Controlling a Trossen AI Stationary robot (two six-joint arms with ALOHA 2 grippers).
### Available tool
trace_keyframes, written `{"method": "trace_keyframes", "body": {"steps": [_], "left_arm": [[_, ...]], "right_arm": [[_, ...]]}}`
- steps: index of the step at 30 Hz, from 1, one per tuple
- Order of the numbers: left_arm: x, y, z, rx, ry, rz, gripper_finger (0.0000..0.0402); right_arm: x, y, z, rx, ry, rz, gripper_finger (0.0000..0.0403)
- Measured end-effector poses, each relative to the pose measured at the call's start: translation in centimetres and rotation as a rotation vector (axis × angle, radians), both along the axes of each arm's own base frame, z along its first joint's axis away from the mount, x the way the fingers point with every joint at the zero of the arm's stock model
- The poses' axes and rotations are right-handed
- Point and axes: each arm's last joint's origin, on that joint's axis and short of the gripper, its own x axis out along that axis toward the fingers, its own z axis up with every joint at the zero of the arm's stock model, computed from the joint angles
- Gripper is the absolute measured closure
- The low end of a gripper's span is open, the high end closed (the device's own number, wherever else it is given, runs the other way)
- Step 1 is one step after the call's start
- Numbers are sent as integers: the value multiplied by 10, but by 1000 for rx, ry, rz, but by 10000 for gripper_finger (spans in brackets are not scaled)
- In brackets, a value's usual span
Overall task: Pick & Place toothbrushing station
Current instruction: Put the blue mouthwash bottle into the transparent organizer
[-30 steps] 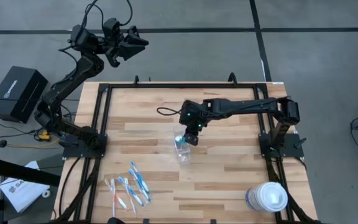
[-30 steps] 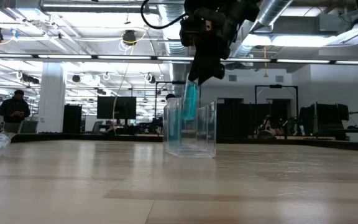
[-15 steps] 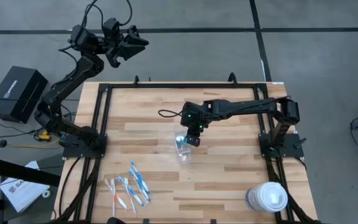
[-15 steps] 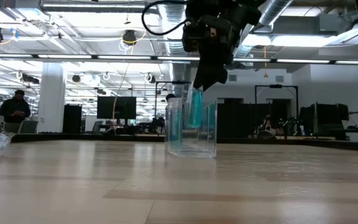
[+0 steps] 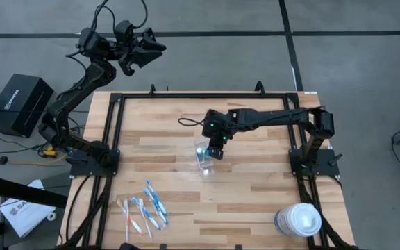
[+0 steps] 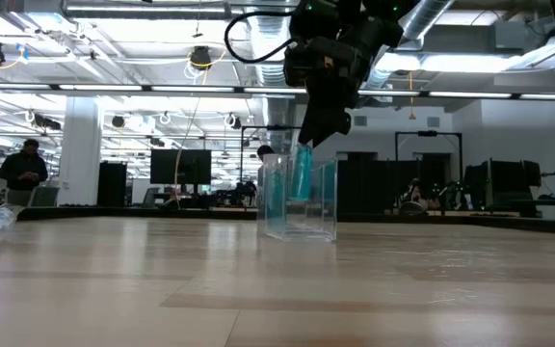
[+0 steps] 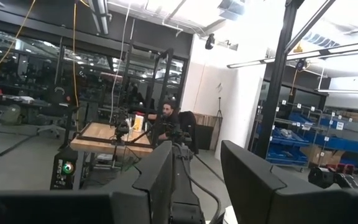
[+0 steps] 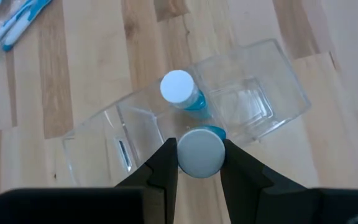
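Observation:
I will use my right gripper to set the second teal bottle down in the clear plastic organizer's middle compartment (image 5: 205, 152) (image 8: 194, 132), beside the other bottle.
A small clear plastic organizer (image 5: 203, 162) stands on the wooden table near its middle; it also shows in the low view (image 6: 299, 202) and in the right wrist view (image 8: 253, 93). One teal bottle with a white cap (image 8: 179, 88) stands in the organizer. My right gripper (image 5: 214, 148) is above the organizer, shut on a second teal bottle (image 6: 302, 173). Several blue, white and orange toothbrushes (image 5: 144, 208) lie near the table's near left corner. My left gripper (image 5: 146, 51) is open and empty, raised beyond the table's far left edge. My right gripper pinches the second teal bottle at its capped top end (image 8: 199, 151) between its two fingers (image 8: 165, 163). The fingers come from above, pointing down. The bottle hangs nearly upright below them, its lower part inside the clear organizer (image 6: 302, 188).
A big round white-lidded tub (image 5: 298, 220) stands at the near right corner. A black frame (image 5: 117, 125) borders the table. A black box (image 5: 21, 103) sits off the table's left side. A person (image 6: 22, 172) stands far behind the table.
My right gripper has gone down with the teal bottle, still shut on it. The bottle's lower end has sunk deeper into the clear organizer.

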Motion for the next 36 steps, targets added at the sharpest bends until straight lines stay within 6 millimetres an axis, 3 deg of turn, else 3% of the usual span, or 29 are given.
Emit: {"method": "trace_keyframes", "body": {"steps": [8, 18, 36], "left_arm": [[0, 0, 0, 1, 0, -3, 270], [0, 0, 0, 2, 1, -4, 270], [0, 0, 0, 27, -5, 3, 270]], "right_arm": [[0, -4, 0, -1, -4, -10, 319], [-7, -3, -18, 15, 33, -27, 320], [-7, -6, -21, -20, 22, -8, 320]]}}
